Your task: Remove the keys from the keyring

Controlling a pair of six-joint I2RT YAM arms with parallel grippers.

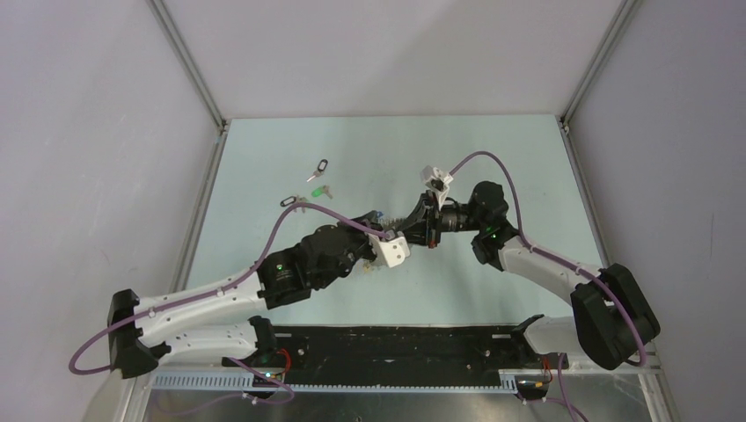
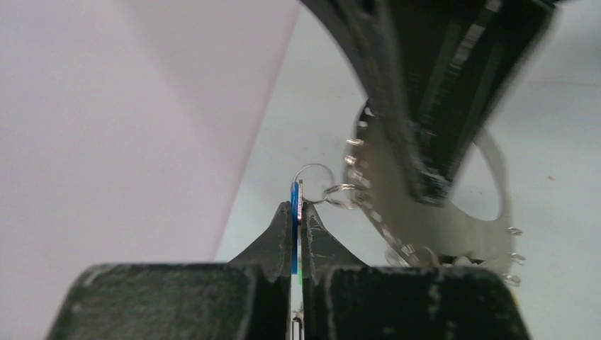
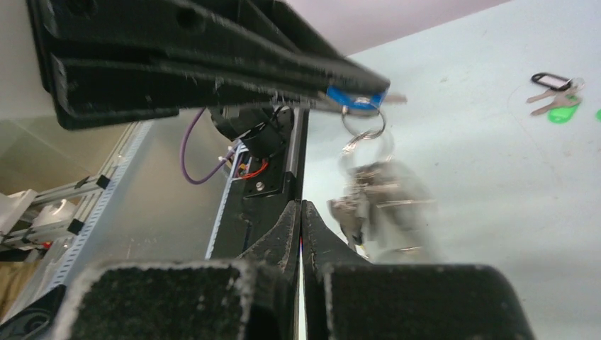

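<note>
The keyring hangs loose beside the robot's shut right gripper, so next the right gripper opens and pinches the keyring close to the blue key's split ring (image 3: 353, 146).
My left gripper (image 2: 298, 210) is shut on a blue-headed key (image 2: 295, 202), seen edge-on between its jaws. A small split ring (image 2: 314, 176) links that key to the keyring (image 2: 461, 237), a flat metal plate fringed with small rings. My right gripper (image 3: 301, 210) is shut, and its black fingers (image 2: 425, 106) cross the keyring in the left wrist view. In the right wrist view the blue key (image 3: 354, 97) sits under the left fingers, with the blurred bunch of keys (image 3: 386, 202) hanging below. From above, both grippers, left (image 1: 389, 229) and right (image 1: 424, 224), meet mid-table.
Loose keys lie on the table at the back left: a black tag with a key (image 1: 318, 169), a green-headed key (image 1: 322, 191) and a black oval tag (image 1: 288, 201). The green key (image 3: 563, 112) and a black tag (image 3: 549, 78) also show in the right wrist view. Enclosure walls stand on both sides.
</note>
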